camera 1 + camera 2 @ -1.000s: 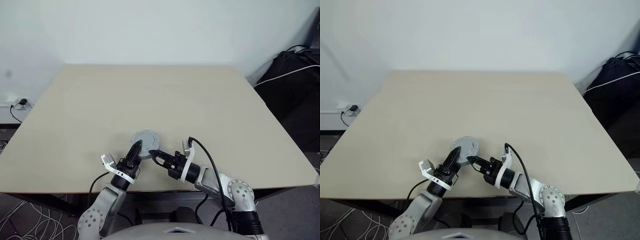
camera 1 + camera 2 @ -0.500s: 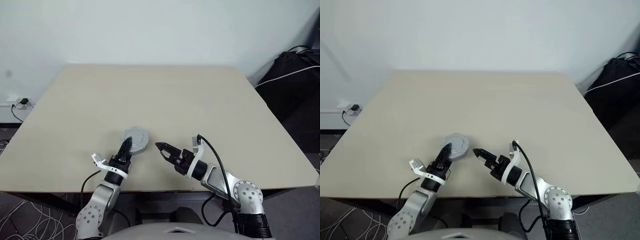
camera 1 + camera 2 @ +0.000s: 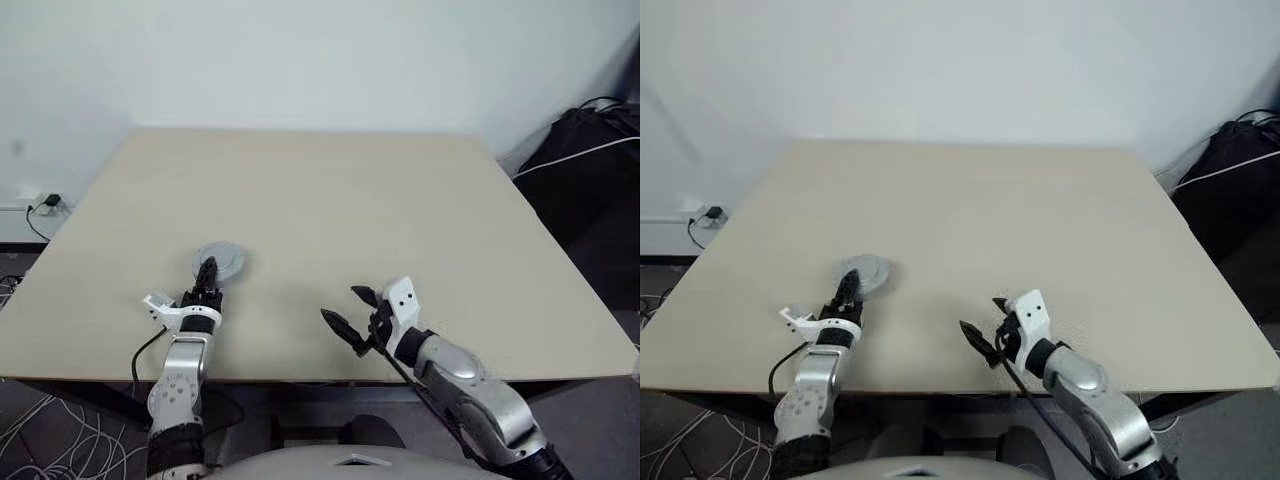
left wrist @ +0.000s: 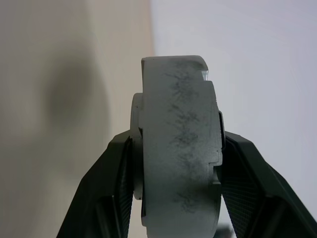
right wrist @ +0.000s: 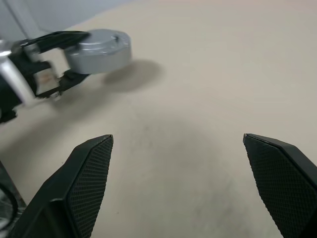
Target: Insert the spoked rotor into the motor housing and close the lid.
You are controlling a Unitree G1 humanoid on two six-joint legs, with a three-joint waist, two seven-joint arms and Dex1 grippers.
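Note:
Next, I let go of the silver-grey motor with my left gripper on the bare table [image 3: 225, 250] just past that gripper's own fingertips.
A thick round silver-grey motor [image 3: 222, 261] hangs level a little above the table [image 3: 400, 200], casting a shadow on it. My left gripper [image 3: 207, 273] is shut on the motor [image 4: 178, 148], one finger on each flat face. From the right wrist view the motor [image 5: 99, 49] shows near the table's left front. My right gripper [image 3: 347, 308] stands open near the front edge, right of the motor and well apart from it, nothing between its fingers [image 5: 91, 163]. The spoked rotor is hidden; I cannot tell whether it sits inside the motor.
A black bag with a white cable [image 3: 590, 140] lies on the floor past the table's right edge. A wall socket with a plug [image 3: 40, 205] sits low on the left. Loose cables lie on the floor at the front left.
My left gripper has carried the motor leftward and a little farther out. My right gripper has let go of it, opened wide, rolled over and drawn back to the right.

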